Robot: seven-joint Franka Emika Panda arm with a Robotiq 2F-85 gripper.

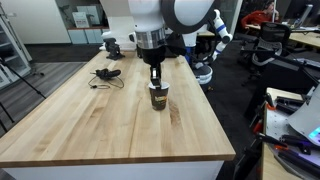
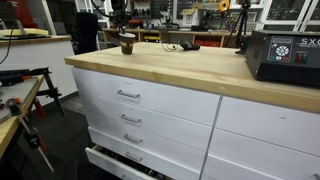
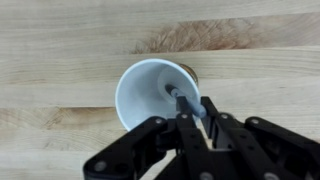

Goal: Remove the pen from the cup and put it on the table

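Note:
The fingers of my gripper are on both sides of the cup's rim where the pen leans, so I need to open and take only the pen's upper end [image 3: 202, 108] before lifting.
The cup [image 1: 158, 97] stands upright near the middle of the light wood table [image 1: 90, 125]. It also shows far off in an exterior view [image 2: 127, 45]. In the wrist view I look down into its white inside [image 3: 145, 90]. The pen [image 3: 180, 97], a thin grey-blue stick, leans out of the cup's right rim. My gripper [image 3: 198, 112] sits directly above the cup [image 1: 155, 80], with its black fingers closed around the pen's upper end. The pen's lower end is still inside the cup.
A black cable bundle [image 1: 106, 75] lies on the table behind the cup, with a dark device [image 1: 112, 45] at the far end. A black box [image 2: 283, 55] stands on the table [image 2: 200, 65] above white drawers [image 2: 150, 100]. Office chairs [image 1: 285, 55] stand beside the table.

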